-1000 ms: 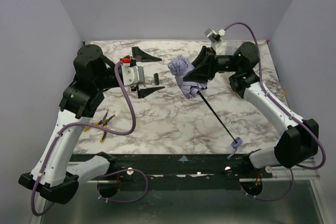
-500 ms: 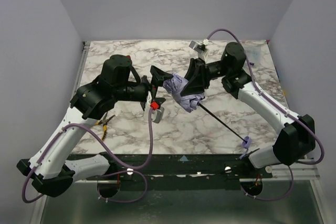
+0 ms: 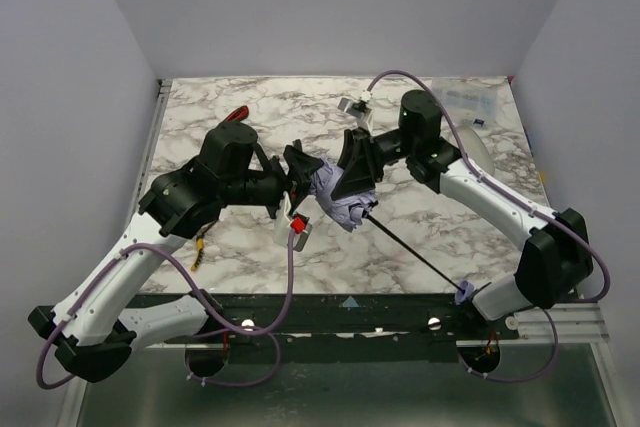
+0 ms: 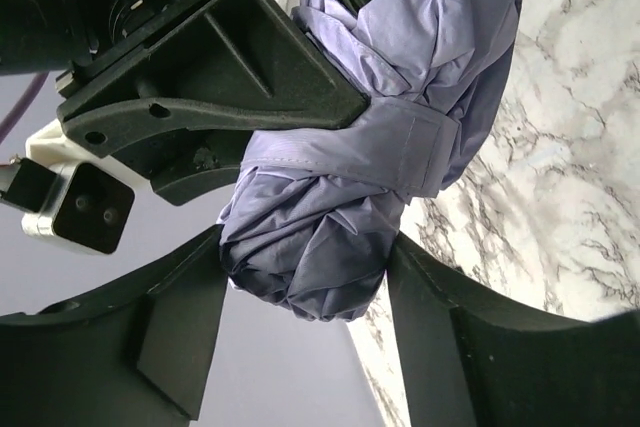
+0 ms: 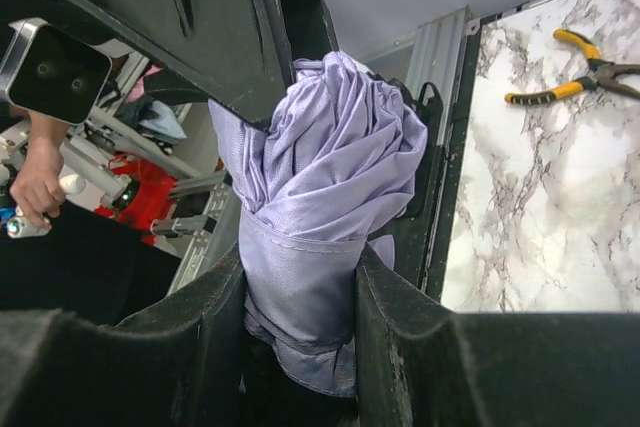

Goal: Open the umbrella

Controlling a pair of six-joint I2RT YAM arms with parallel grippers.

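The strap's loose end lies around the roll's side, so my left gripper needs to regrip the crumpled end (image 4: 310,265), turn the roll and then peel the strap loose.
The umbrella (image 3: 340,209) is collapsed, a pale lavender roll of fabric held above the middle of the table. Its thin black shaft (image 3: 415,255) runs down-right to the small lavender handle (image 3: 462,294) at the front edge. My right gripper (image 3: 352,185) is shut on the strapped part of the roll (image 5: 330,167), one finger (image 5: 400,327) on each side. My left gripper (image 3: 303,175) comes in from the left. Its fingers (image 4: 440,327) press both sides of the crumpled end (image 4: 310,247) of the roll.
Yellow-handled pliers (image 3: 198,247) lie on the marble table (image 3: 250,237) under my left arm, also seen in the right wrist view (image 5: 570,72). A red-handled cutter (image 3: 238,112) lies at the back left. A clear plastic box (image 3: 470,102) sits at the back right.
My left arm swung right from the back left to the umbrella, and its jaws narrowed onto the roll's end. The right arm carried the umbrella slightly left and nearer.
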